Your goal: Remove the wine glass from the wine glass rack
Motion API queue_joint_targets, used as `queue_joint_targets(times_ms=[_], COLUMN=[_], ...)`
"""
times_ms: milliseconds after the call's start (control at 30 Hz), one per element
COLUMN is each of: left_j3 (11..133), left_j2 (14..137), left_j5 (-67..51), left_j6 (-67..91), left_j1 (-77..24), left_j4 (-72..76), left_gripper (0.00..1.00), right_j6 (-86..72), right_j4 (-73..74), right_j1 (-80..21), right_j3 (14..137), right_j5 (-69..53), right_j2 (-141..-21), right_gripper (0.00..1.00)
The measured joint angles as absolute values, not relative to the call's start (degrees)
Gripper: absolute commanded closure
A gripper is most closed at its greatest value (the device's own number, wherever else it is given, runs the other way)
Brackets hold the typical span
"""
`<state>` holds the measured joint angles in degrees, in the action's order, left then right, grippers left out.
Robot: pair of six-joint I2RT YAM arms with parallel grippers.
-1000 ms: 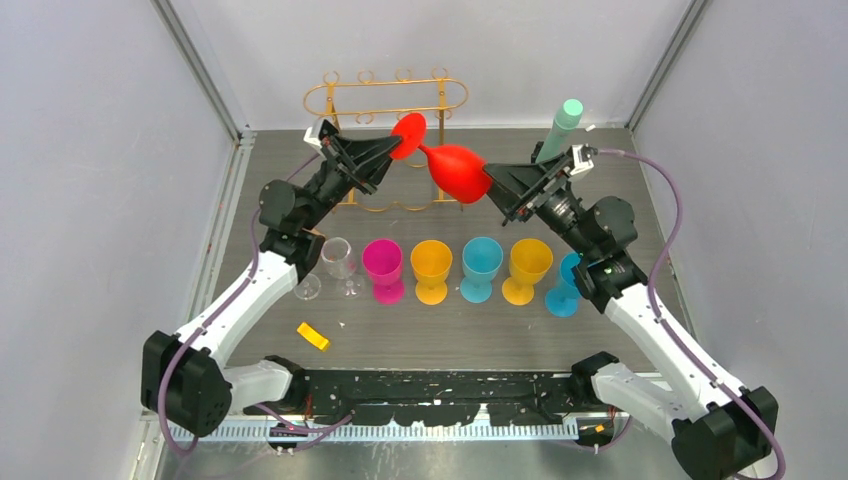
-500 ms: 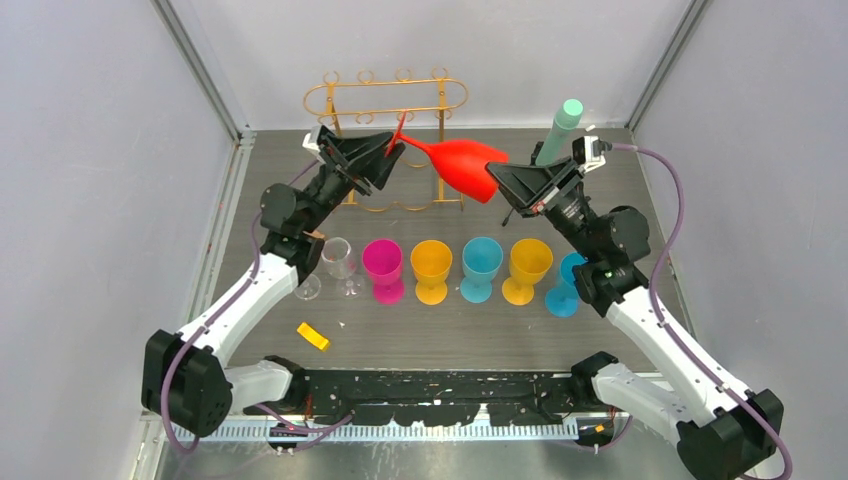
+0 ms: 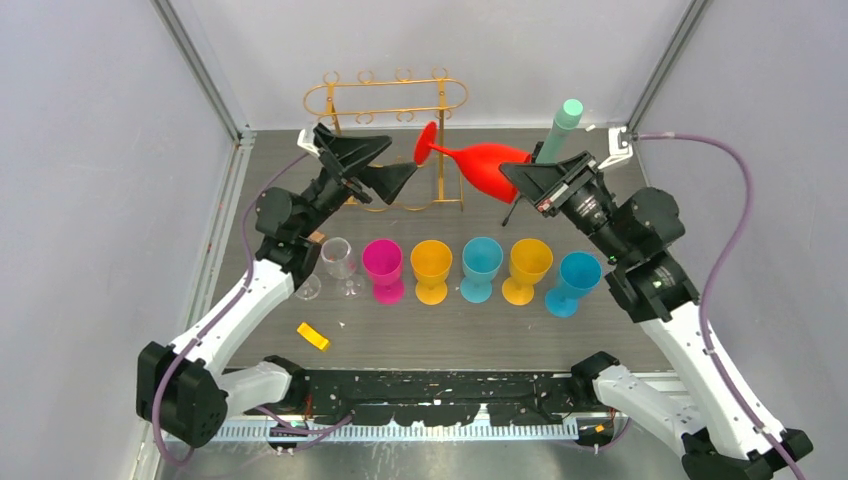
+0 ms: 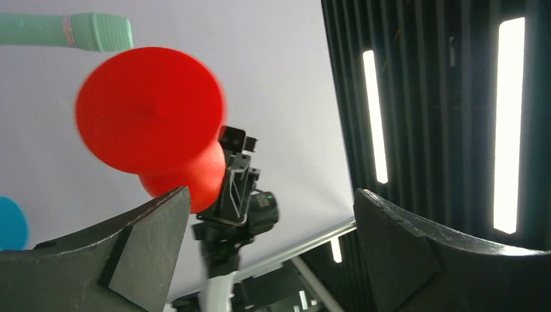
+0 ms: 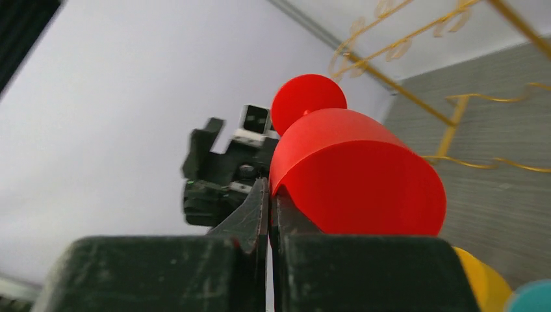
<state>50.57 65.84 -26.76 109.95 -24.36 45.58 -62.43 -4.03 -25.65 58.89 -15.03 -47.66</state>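
Observation:
Next, I let go of the red wine glass with my right gripper on the table, at the outer side of the blue glass (image 3: 603, 299).
The red wine glass (image 3: 490, 165) lies sideways in the air, in front of the gold wire wine glass rack (image 3: 385, 100) and clear of it. My right gripper (image 3: 512, 180) is shut on the rim of its bowl. In the right wrist view the bowl (image 5: 354, 172) fills the space ahead of the pinched right gripper (image 5: 268, 188), and the rack (image 5: 390, 84) is behind. My left gripper (image 3: 397, 160) stands open just left of the glass's round foot (image 3: 428, 143), apart from it. In the left wrist view the foot (image 4: 146, 107) floats above the wide-spread left gripper (image 4: 271, 195).
Several upright glasses stand in a row mid-table: clear (image 3: 338, 258), magenta (image 3: 383, 262), orange (image 3: 432, 262), teal (image 3: 481, 260), yellow (image 3: 529, 262), blue (image 3: 578, 275). A green cylinder (image 3: 560, 128) rises at the back right. A small yellow block (image 3: 313, 336) lies near the front left.
My left gripper let go of the glass's foot and opened wide. My right gripper closed on the bowl's rim and carried the glass to the right, away from the rack.

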Motion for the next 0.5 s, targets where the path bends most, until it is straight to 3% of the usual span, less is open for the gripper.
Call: queue_joint_targets(times_ms=[233,500], left_j3=[50.52,52.73], left_j2=[61.82,60.14], left_j5=[-30.74,-32.73], left_j6=[97.56,80.12], left_j1=[-24.18,-24.18], left_j4=[38.15,18.98], left_gripper=[0.00,0.00], right_j6=[-44.73,-34.20], right_j4=[25.98,44.47], right_j1=[-25.50,-25.43], right_j3=[68.86,70.35], right_j5=[-2.07,13.76], right_j2=[-50.39,-56.49], right_gripper=[1.00,1.00])
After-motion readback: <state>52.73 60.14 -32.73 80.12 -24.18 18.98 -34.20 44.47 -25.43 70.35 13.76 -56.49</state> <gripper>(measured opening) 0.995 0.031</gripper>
